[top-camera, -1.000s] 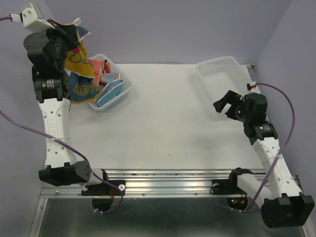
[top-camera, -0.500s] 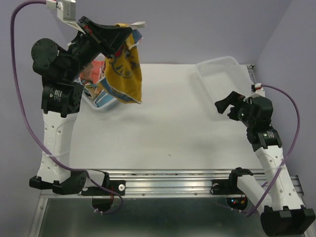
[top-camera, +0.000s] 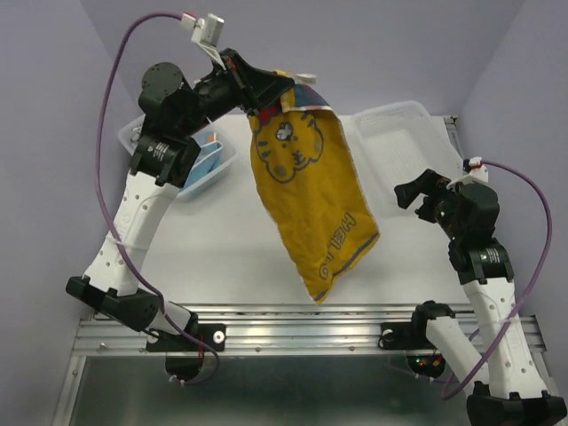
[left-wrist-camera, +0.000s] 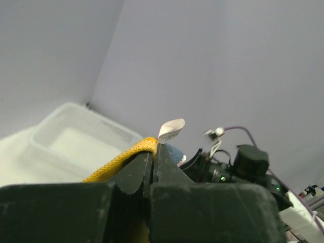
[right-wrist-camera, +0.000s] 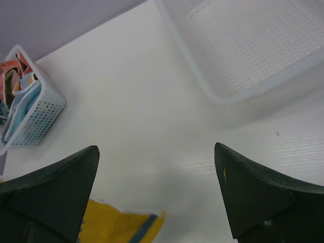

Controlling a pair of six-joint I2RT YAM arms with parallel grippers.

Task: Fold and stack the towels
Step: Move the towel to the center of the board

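Note:
The lower corner (top-camera: pixel 376 234) (right-wrist-camera: pixel 161 216) of the yellow towel, at the end of the blue stripe beside the H of HELLO, should be grabbed next by my right gripper.
My left gripper (top-camera: pixel 269 98) is shut on the top edge of a yellow towel (top-camera: pixel 312 197) with a tiger face and a blue edge stripe. The towel hangs spread out high over the table's middle. In the left wrist view the jaws (left-wrist-camera: pixel 153 152) are closed on its yellow hem (left-wrist-camera: pixel 126 154) beside a white label (left-wrist-camera: pixel 170 129). My right gripper (top-camera: pixel 417 193) is open and empty at the right; the towel's lower corner (right-wrist-camera: pixel 121 225) shows between its fingers. More folded towels (top-camera: pixel 206 158) lie in a basket at the far left.
A clear perforated basket (top-camera: pixel 142 133) with cloths stands at the back left, also seen in the right wrist view (right-wrist-camera: pixel 35 119). An empty clear tray (top-camera: pixel 399 124) stands at the back right, also in the right wrist view (right-wrist-camera: pixel 243 50). The white table (top-camera: pixel 222 248) ends at a metal rail.
My left arm has swung right and forward from the basket, carrying the yellow towel out over the table's middle, where it now hangs unfurled. The right gripper has shifted slightly.

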